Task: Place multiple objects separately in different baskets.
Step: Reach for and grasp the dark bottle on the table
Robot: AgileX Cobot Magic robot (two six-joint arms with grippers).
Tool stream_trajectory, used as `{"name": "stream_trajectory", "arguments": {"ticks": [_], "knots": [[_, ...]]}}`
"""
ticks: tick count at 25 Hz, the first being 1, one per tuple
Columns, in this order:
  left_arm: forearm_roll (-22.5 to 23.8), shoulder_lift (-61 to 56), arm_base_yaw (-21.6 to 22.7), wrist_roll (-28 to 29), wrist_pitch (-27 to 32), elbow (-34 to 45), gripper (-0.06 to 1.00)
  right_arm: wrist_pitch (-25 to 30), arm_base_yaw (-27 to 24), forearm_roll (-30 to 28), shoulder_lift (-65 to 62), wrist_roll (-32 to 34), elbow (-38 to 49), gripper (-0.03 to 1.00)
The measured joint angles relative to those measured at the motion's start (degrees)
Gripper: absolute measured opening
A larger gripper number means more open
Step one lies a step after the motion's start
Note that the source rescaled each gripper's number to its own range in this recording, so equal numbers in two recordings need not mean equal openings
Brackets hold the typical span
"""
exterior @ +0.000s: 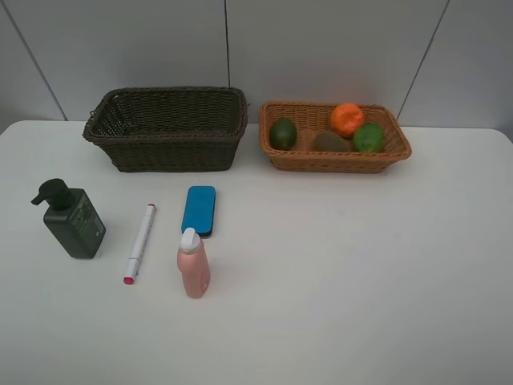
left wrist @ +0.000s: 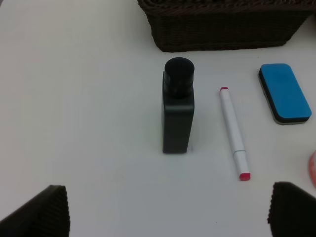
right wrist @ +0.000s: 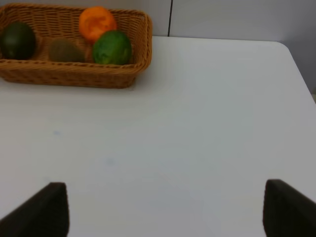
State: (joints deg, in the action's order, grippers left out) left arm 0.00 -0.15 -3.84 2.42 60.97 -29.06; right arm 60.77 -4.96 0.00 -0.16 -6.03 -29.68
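Note:
Next, my left gripper grips the dark green pump bottle on its upper body (exterior: pixel 71 212) (left wrist: pixel 178 109), just below its pump.
The dark brown basket (exterior: pixel 168 128) stands empty at the back left. Beside it, the light tan basket (exterior: pixel 335 158) holds a dark green fruit (exterior: pixel 282 133), a brown kiwi (exterior: pixel 330 142), an orange (exterior: pixel 347 119) and a lighter green fruit (exterior: pixel 369 138). On the table stand the dark green pump bottle (exterior: pixel 72 220) and the pink bottle (exterior: pixel 193 265), with the white marker (exterior: pixel 140 242) lying between them and the blue eraser (exterior: pixel 199 210) behind the pink bottle. The left gripper (left wrist: pixel 168 210) is open, hovering short of the pump bottle (left wrist: pixel 177 113). The right gripper (right wrist: pixel 163 210) is open over bare table, away from the tan basket (right wrist: pixel 74 79).
The white table (exterior: pixel 345 265) runs to a grey panelled wall behind the baskets. Its right edge shows in the right wrist view. Neither arm appears in the exterior view.

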Motion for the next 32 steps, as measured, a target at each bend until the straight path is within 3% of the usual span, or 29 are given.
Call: {"name": "stream_trajectory", "arguments": {"ticks": [32], "knots": [[0.0, 1.4, 0.0, 0.0, -1.1, -2.8, 1.00, 0.0, 0.0, 0.0, 0.0, 0.1, 0.0, 1.00]]}}
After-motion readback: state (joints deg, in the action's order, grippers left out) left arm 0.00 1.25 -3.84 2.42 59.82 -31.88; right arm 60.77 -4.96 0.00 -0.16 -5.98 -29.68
